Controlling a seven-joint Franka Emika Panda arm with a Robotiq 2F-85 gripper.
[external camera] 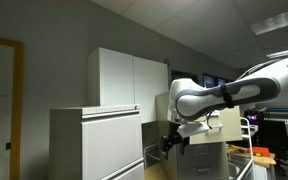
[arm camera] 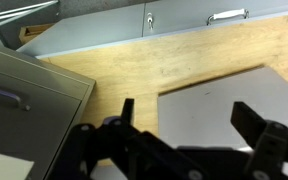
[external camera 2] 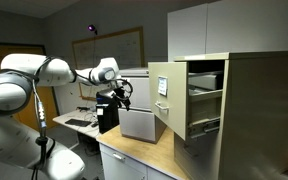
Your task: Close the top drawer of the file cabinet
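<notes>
My gripper will move next to the front of the file cabinet's top drawer [external camera: 220, 130] and close there by the drawer's handle, ready to push.
The file cabinet [external camera 2: 259, 120] is a tan metal cabinet at the right in an exterior view. Its top drawer [external camera 2: 164, 92] stands pulled out, with grey metal parts visible inside. My gripper [external camera 2: 112, 100] hangs left of the drawer front, apart from it, in front of a pale grey cabinet [external camera 2: 142, 123] on the wooden counter. It also shows in an exterior view [external camera: 174, 140]. In the wrist view the gripper [arm camera: 189, 125] is open and empty over the counter, beside the file cabinet's front. A tan-grey metal panel with a handle [arm camera: 24, 90] is at the left; I cannot tell whether it is the drawer.
A wooden counter [arm camera: 134, 60] lies under the file cabinet. Grey drawer fronts with handles [arm camera: 144, 25] run along its far side. A wide pale grey cabinet [external camera: 94, 145] stands before a tall white cupboard [external camera: 129, 78]. Desks with monitors [external camera: 284, 130] stand behind the arm.
</notes>
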